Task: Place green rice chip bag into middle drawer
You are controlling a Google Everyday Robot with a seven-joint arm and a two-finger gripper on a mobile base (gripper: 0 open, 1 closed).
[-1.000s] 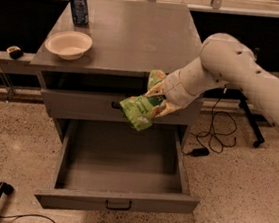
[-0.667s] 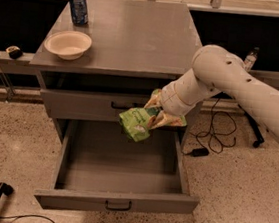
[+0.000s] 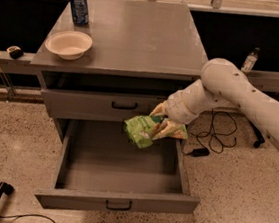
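The green rice chip bag, still in the air over the drawer, will be released by my gripper on the centre of the open middle drawer's bottom (image 3: 127, 157).
The green rice chip bag (image 3: 142, 130) is crinkly bright green and hangs in the air over the back right part of the open middle drawer (image 3: 114, 201). My gripper (image 3: 162, 121) is shut on the bag's right end, its tan fingers (image 3: 166, 129) pinching it. The white arm reaches in from the right. The drawer is pulled fully out, a wide shallow grey tray with a small black handle on its front. The bag is above the drawer's floor, not touching it.
The closed grey drawer (image 3: 122, 106) sits above the open one. On the cabinet top (image 3: 138, 38) stand a blue can (image 3: 79, 7) and a cream bowl (image 3: 69, 43). Cables and a black adapter (image 3: 200, 151) lie on the floor at right, and a bottle (image 3: 250, 59) stands behind.
The arm has lowered, carrying the bag from in front of the closed drawer down to over the open drawer.
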